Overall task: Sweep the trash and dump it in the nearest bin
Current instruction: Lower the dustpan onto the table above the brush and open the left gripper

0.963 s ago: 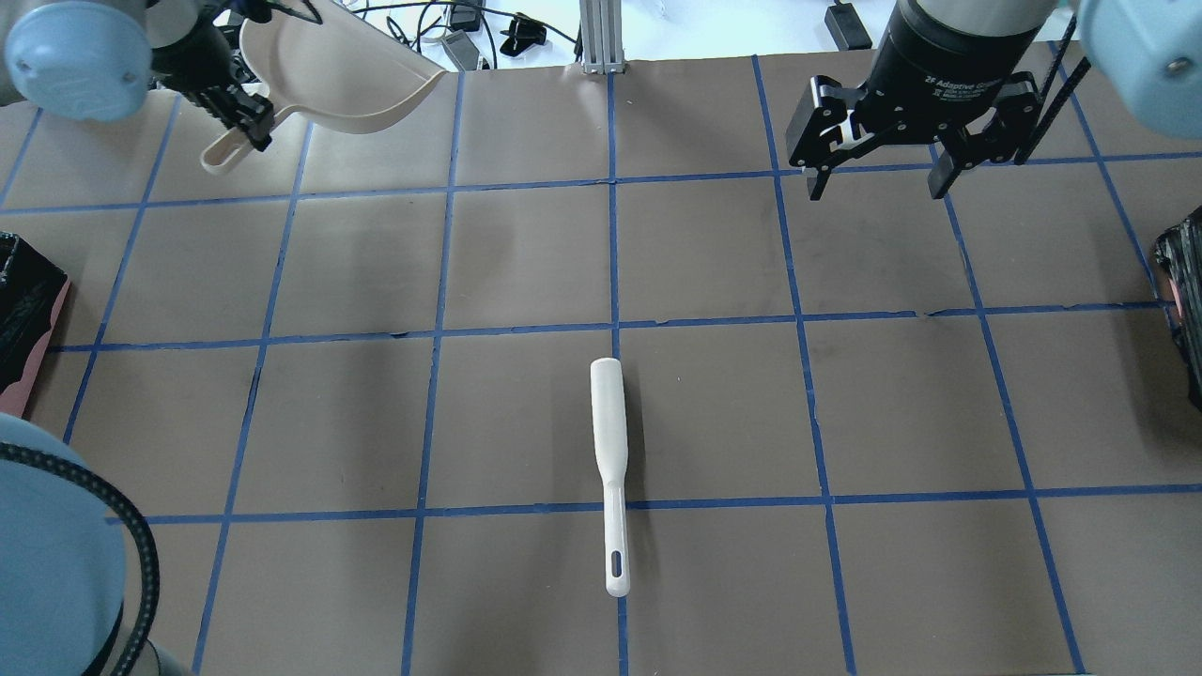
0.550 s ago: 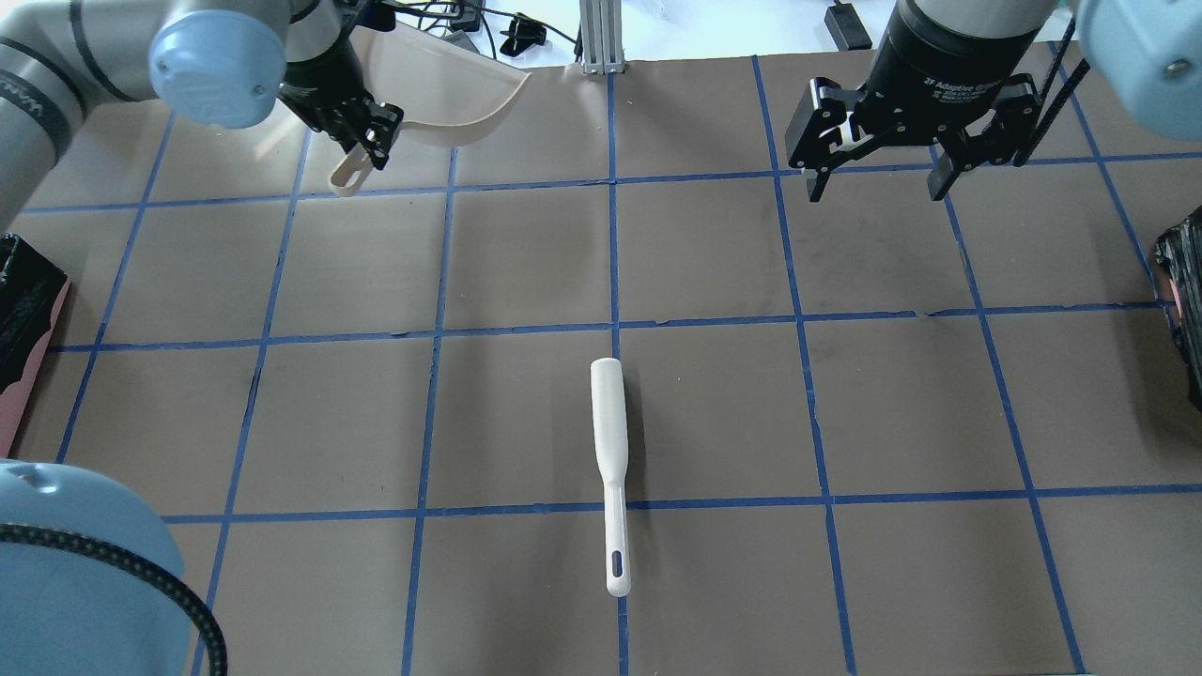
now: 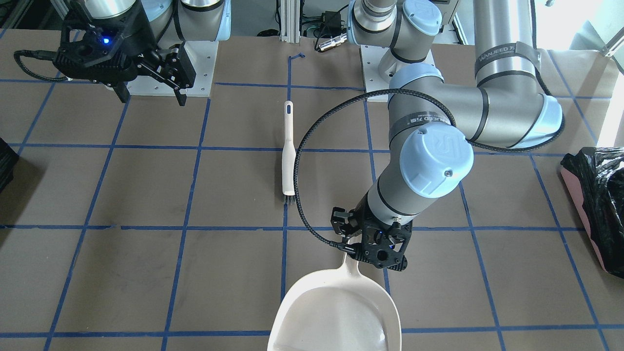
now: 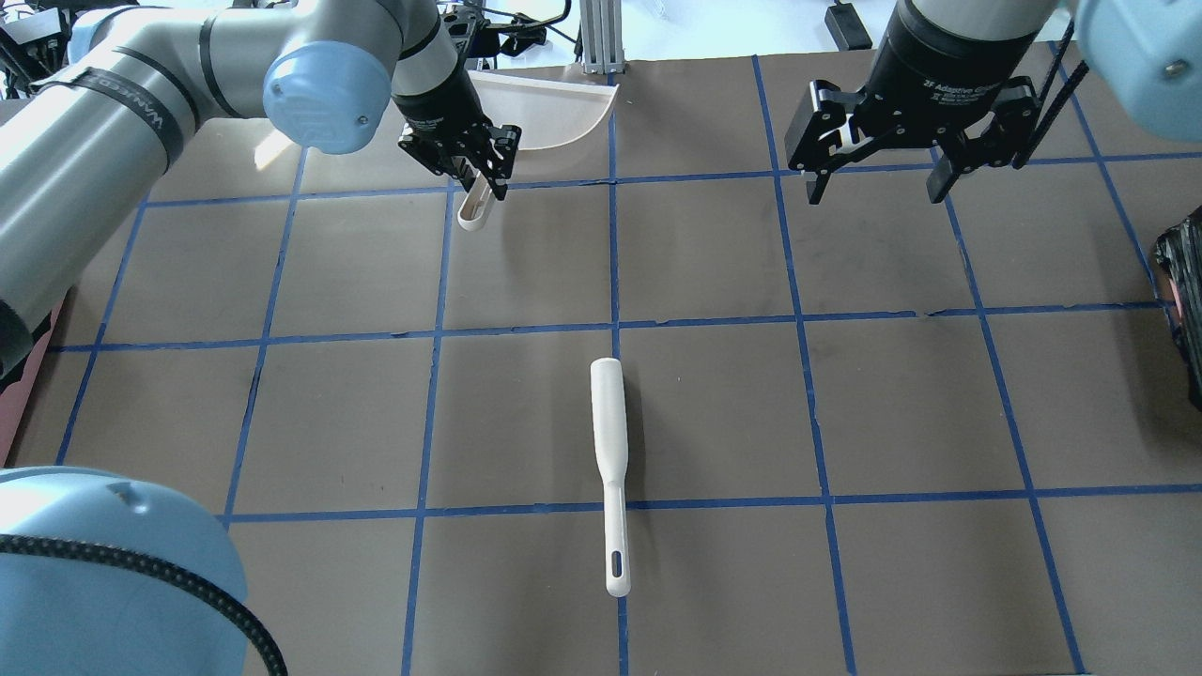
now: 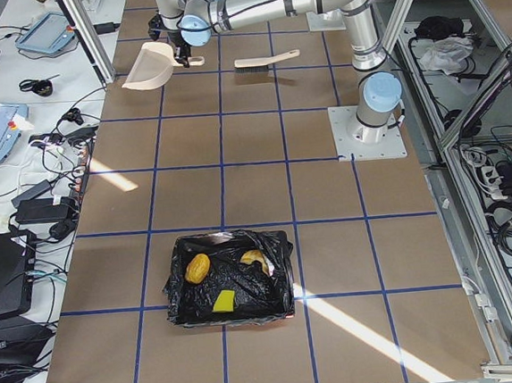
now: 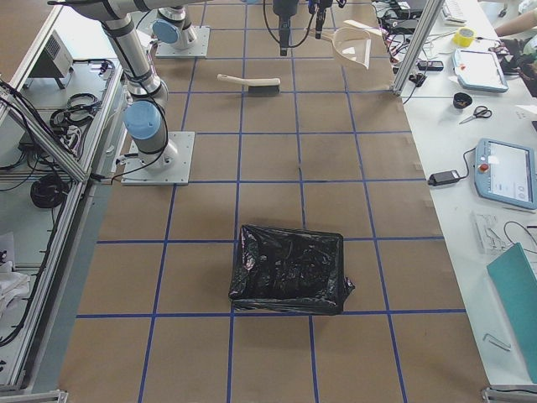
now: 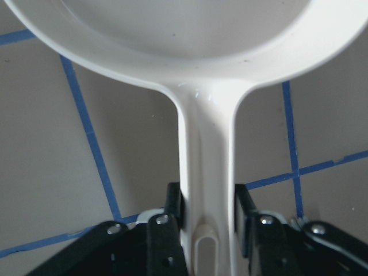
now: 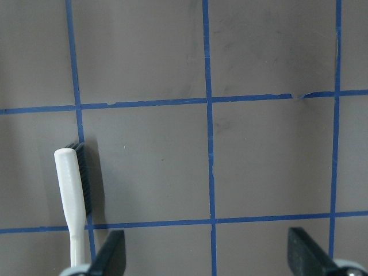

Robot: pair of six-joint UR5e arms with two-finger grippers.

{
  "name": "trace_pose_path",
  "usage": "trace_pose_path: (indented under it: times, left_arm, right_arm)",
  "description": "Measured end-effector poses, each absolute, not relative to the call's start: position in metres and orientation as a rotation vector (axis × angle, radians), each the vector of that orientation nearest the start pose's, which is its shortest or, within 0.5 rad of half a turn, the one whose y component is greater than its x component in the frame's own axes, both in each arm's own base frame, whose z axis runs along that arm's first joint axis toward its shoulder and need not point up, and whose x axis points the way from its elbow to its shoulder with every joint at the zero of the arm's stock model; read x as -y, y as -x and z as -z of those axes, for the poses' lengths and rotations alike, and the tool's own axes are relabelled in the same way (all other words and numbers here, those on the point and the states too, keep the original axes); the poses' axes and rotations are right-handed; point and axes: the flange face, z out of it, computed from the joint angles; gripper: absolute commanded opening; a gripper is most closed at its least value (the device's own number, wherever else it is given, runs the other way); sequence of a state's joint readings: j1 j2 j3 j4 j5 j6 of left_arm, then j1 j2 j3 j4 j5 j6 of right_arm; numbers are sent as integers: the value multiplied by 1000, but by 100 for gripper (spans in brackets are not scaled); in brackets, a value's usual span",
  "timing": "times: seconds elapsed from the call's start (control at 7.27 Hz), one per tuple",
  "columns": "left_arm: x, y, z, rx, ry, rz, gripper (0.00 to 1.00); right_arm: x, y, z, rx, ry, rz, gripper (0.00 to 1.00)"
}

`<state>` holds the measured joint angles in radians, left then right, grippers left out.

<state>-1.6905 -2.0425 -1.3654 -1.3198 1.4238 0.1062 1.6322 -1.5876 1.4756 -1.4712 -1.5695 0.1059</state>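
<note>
My left gripper is going to the bare table (image 3: 279,302) beyond the white hand brush's bristles. It will let go of the cream-white dustpan there.
My left gripper (image 4: 479,178) is shut on the handle of the cream-white dustpan (image 4: 554,108), held near the table's far edge; the pan (image 3: 336,312) looks empty. The wrist view shows the fingers (image 7: 175,201) clamped on the handle. The trash lies inside the black-lined pink bin (image 5: 180,292) at my left end: an orange-brown lump (image 5: 197,267), a yellow-green wedge (image 5: 223,301) and a pale cream piece (image 5: 255,259). My right gripper (image 4: 875,192) is open and empty above the far right of the table.
A white hand brush (image 4: 610,460) lies mid-table, handle towards my base; it also shows in the right wrist view (image 8: 72,190). A second black-lined bin (image 6: 289,267) stands at my right end. Cables and tablets lie beyond the far edge.
My left arm has carried the dustpan to the right along the far edge, from the far left corner towards the middle. The right gripper and the brush have not moved.
</note>
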Motion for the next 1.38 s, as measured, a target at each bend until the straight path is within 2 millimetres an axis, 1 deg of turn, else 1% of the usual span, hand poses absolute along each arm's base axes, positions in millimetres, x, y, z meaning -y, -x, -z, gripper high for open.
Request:
trace_pose_path:
  times: [0.28, 0.41, 0.69, 0.96, 1.1, 1.38]
  left_arm:
    - [636, 275, -311, -3274, -366, -103, 0]
    - [633, 291, -297, -3276, -318, -137, 0]
    - [626, 312, -282, -3278, -227, -184, 0]
    - [620, 328, -271, -3274, -204, -212, 0]
    - [617, 335, -269, -3270, -210, -220, 0]
    - [616, 339, -264, -3267, -215, -229, 0]
  right_arm:
    - [474, -163, -532, -3138, -68, 16, 100]
    - [474, -163, -532, -3139, -68, 15, 100]
    - [474, -163, -531, -3139, -69, 13, 100]
    - [474, -163, -531, -3138, -69, 15, 100]
    - [474, -163, -531, -3138, -68, 15, 100]
    - [474, -163, -530, -3139, -68, 15, 100]
